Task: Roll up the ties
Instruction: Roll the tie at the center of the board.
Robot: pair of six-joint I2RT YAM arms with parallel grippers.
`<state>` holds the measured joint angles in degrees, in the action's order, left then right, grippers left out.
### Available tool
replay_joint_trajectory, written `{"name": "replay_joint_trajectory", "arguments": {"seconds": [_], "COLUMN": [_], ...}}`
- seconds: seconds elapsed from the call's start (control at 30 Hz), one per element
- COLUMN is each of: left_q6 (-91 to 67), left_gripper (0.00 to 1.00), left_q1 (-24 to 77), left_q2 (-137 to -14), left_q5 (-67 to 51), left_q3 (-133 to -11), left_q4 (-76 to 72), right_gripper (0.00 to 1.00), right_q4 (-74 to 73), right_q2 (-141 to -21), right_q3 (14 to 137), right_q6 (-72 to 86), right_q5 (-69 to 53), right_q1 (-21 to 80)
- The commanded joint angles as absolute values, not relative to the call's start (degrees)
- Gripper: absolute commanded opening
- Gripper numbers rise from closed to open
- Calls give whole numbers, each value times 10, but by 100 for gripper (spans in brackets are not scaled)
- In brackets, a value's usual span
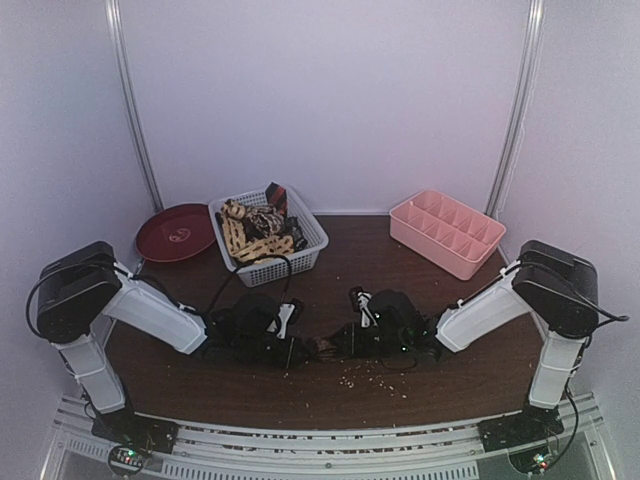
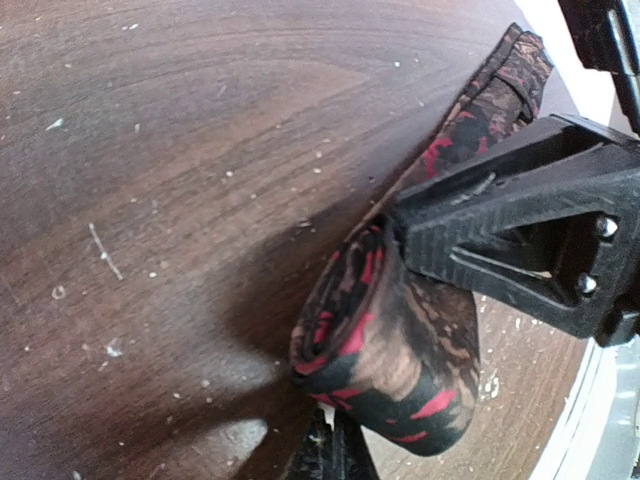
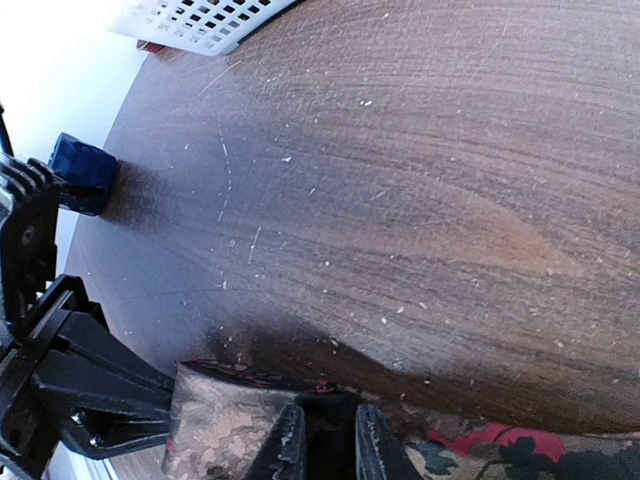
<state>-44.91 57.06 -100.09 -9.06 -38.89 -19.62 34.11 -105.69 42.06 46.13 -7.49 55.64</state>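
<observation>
My left gripper's closed fingers are under the loose roll, so next my left gripper opens and pinches the roll's near edge point(image 2: 372, 418) while my right gripper holds the tie steady.
A black, red and tan patterned tie point(image 1: 322, 347) lies on the table between my two grippers. In the left wrist view its near end is curled into a loose roll point(image 2: 390, 350) and the rest runs away to the upper right. My left gripper point(image 2: 338, 445) is shut, its tips going in under the roll. My right gripper point(image 3: 328, 445) is shut on the tie point(image 3: 215, 430), with dark fabric between its fingers. In the top view the left gripper point(image 1: 298, 350) and right gripper point(image 1: 338, 348) nearly touch. Several more ties point(image 1: 258, 228) are heaped in the white basket point(image 1: 300, 258).
A dark red plate point(image 1: 175, 232) lies at the back left. A pink divided tray point(image 1: 445, 232) stands at the back right. A small blue mug point(image 3: 80, 172) stands on the table beyond the left gripper. Pale crumbs are scattered over the wood.
</observation>
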Motion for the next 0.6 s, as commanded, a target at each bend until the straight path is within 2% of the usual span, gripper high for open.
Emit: {"name": "replay_joint_trajectory", "arguments": {"seconds": [0.0, 0.57], "left_q6": [-452, -426], "left_gripper": [0, 0], "left_q1": [573, 573], "left_q2": [-1006, -1021], "left_q5": [-110, -108], "left_q3": [-402, -464], "left_q4": [-234, -197], "right_gripper": [19, 19], "right_q4": [313, 309], "right_q2": [-1045, -1034], "right_q3": [414, 414], "right_q6": [442, 385], "right_q5": [-54, -54], "right_q1": [560, 561]}}
